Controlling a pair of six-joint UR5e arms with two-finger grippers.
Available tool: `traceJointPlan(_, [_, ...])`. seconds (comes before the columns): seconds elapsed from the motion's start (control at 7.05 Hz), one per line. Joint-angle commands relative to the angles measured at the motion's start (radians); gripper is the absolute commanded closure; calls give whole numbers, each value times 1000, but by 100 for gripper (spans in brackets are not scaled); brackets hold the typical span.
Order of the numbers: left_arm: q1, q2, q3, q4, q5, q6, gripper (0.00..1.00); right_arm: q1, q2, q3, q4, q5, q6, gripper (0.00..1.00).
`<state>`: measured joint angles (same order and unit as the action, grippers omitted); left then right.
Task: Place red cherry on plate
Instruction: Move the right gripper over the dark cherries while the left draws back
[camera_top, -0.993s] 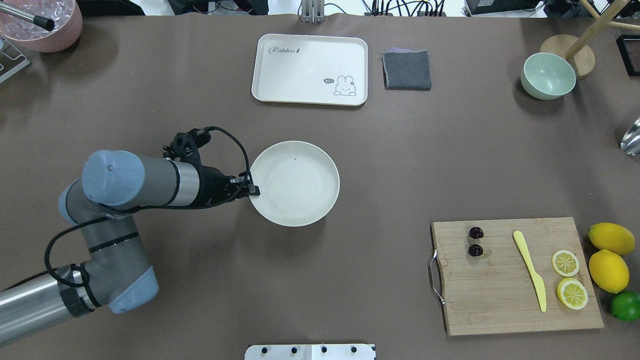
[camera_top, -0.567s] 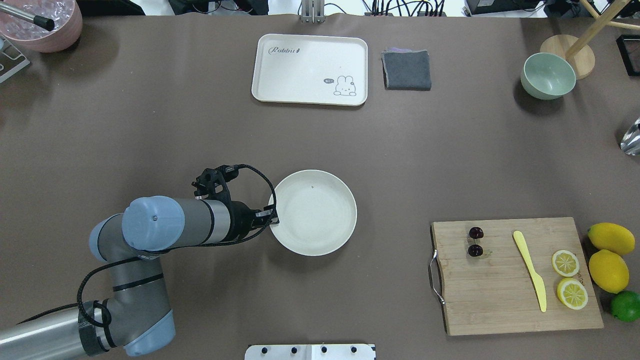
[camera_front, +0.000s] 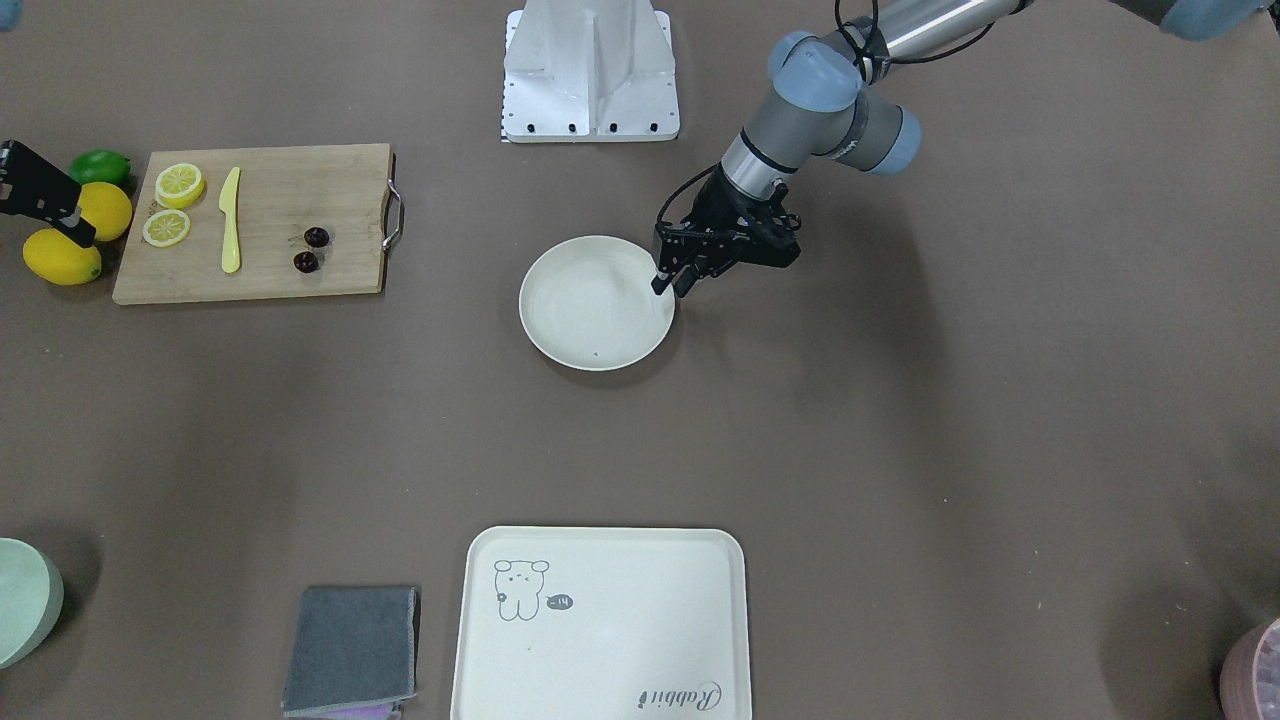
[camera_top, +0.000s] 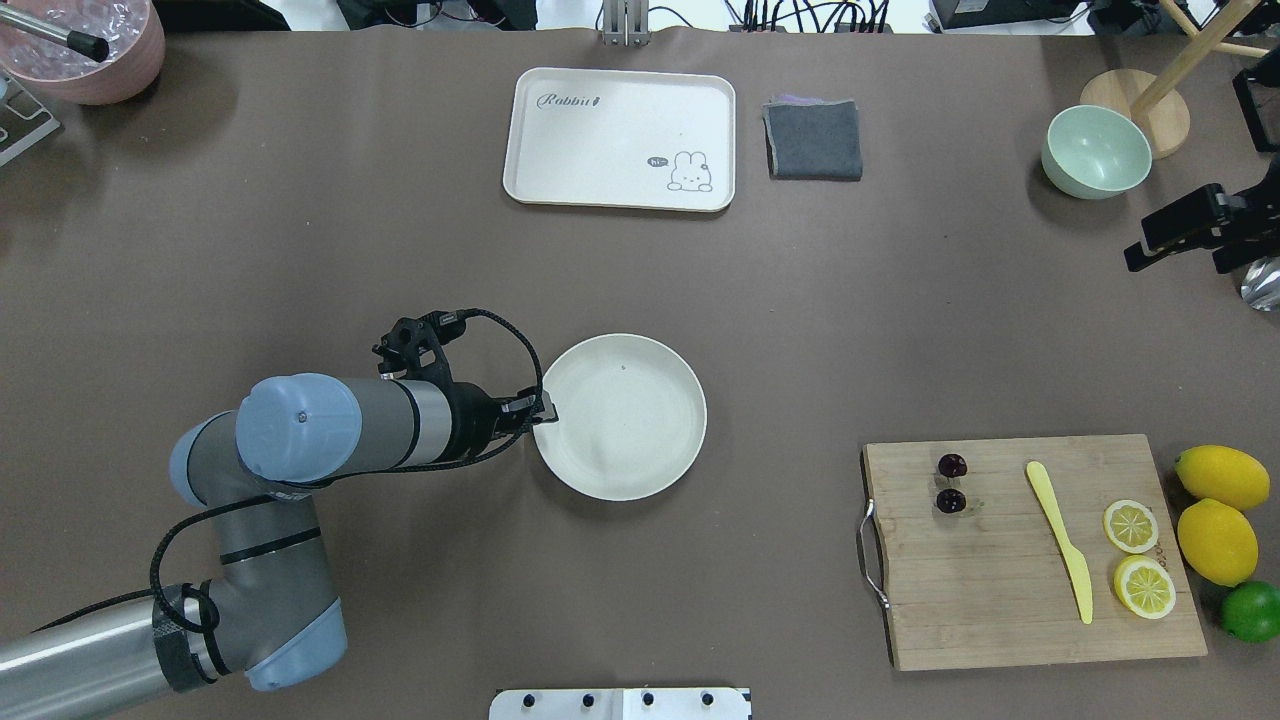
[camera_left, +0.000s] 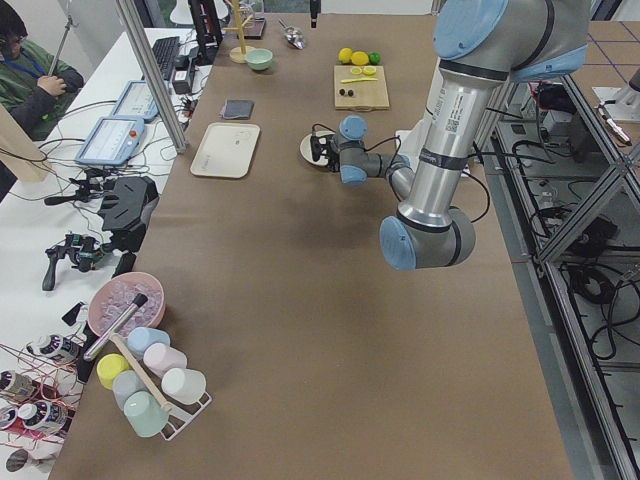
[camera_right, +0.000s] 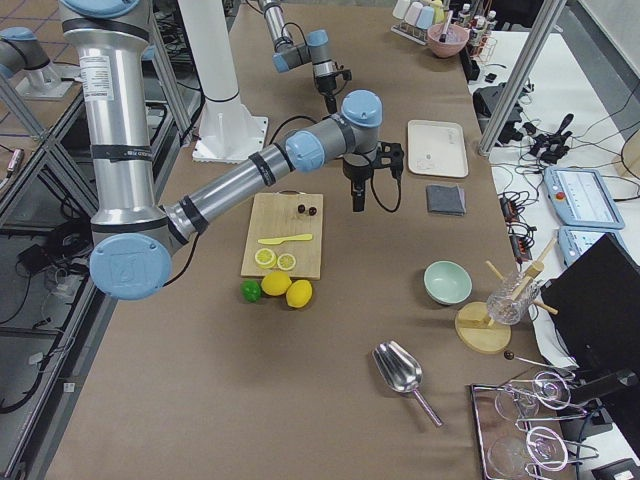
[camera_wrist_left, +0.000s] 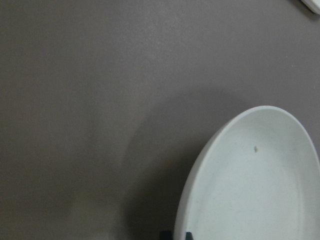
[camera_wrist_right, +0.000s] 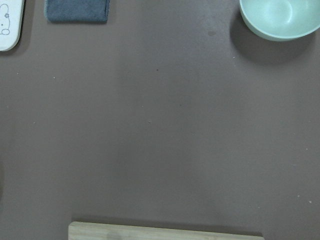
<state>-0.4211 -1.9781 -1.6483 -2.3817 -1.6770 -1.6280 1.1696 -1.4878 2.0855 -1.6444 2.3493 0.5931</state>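
Observation:
The robot's right gripper will next go to the cutting board and close on the red cherry nearer the rabbit tray (camera_front: 306, 262).
The red cherry (camera_top: 951, 483), two tiny dark fruits, lies on the wooden cutting board (camera_top: 1000, 600) at the right; it also shows in the front-facing view as the red cherry (camera_front: 311, 250). The round cream plate (camera_top: 630, 425) sits mid-table. My left gripper (camera_top: 545, 408) is shut on the plate's left rim, and its fingertips (camera_wrist_left: 175, 235) show at that rim in the left wrist view, with a shadow beside the plate (camera_wrist_left: 260, 190). My right gripper (camera_top: 1135, 258) hangs above the bare table between the board, cloth and green bowl, well away from the cherry. It is wide open.
On the board lie a yellow knife (camera_top: 1060, 540) and two lemon slices (camera_top: 1138, 555). Beside it sit two lemons (camera_top: 1218, 510) and a lime (camera_top: 1252, 610). A rabbit tray (camera_top: 620, 138), grey cloth (camera_top: 814, 140) and green bowl (camera_top: 1096, 152) stand at the far side.
My left gripper pulled the plate toward the robot and rightward, then eased it slightly back. The right gripper has come into the overhead view at the right edge.

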Motion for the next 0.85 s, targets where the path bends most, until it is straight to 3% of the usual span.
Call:
traceJointPlan(0.0, [-59, 2, -7, -2, 6, 10, 2, -109, 27, 24, 0, -45, 104, 0])
traceJointPlan(0.28, [-99, 8, -28, 4, 5, 99, 2, -273, 15, 70, 65, -158, 352, 0])
traceJointPlan(0.57, [-110, 18, -24, 30, 41, 267, 2, -439, -105, 39, 358, -305, 558, 0])
traceJointPlan(0.71, [-111, 22, -27, 32, 45, 398, 2, -505, -133, 28, 382, -358, 606, 0])
